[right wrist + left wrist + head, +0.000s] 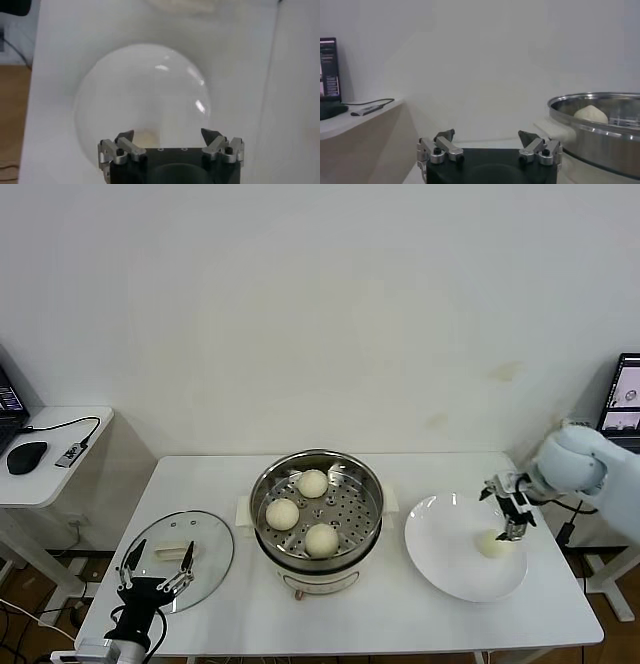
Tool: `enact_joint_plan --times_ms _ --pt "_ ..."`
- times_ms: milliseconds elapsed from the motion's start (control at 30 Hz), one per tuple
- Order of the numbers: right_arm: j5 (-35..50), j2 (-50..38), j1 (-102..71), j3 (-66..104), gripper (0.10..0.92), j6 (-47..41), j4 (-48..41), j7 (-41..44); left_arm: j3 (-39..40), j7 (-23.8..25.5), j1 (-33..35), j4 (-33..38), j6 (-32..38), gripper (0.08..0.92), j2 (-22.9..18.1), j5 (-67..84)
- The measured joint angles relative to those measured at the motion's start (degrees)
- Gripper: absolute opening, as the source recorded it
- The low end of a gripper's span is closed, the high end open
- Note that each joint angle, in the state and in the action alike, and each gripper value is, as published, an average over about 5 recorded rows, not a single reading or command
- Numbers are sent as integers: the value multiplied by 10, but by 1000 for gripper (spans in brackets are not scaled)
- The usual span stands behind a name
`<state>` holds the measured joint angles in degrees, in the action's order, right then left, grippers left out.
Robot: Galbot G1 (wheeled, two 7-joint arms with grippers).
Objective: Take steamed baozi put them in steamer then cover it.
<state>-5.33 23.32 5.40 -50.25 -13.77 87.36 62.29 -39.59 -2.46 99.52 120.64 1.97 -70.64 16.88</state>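
The robot's right gripper will next move down to the sides of the baozi (494, 544) (146, 139) on the white plate and close there.
The steel steamer (318, 474) stands at the table's middle with three cream-white baozi on its perforated tray: one at the back (313, 483), one on the left (282, 513), one at the front (321, 539). A fourth baozi (494, 543) lies on the white plate (450, 556) at the right. My right gripper (514, 520) is open and hovers just above that baozi; in the right wrist view the baozi (146, 138) shows between the open jaws (167, 136). The glass cover (200, 536) lies flat at the left. My left gripper (157, 565) is open over the cover, parked.
In the left wrist view the steamer (600, 131) with one baozi (590, 114) is close beside the open left gripper (486, 137). A side desk (50, 446) with a mouse and cable stands at far left. A monitor (625, 394) is at far right.
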Motion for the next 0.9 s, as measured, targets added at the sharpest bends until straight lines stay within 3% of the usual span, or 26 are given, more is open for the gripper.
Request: enact_joint_plan --times_ms 533,900 --pt "-71 46 -162 141 822 31 -107 -19 -11 0 1 1 -1 823 -6 -1" --pt "-94 79 -198 172 771 33 -141 -31 -14 1 2 1 0 823 -9 -1"
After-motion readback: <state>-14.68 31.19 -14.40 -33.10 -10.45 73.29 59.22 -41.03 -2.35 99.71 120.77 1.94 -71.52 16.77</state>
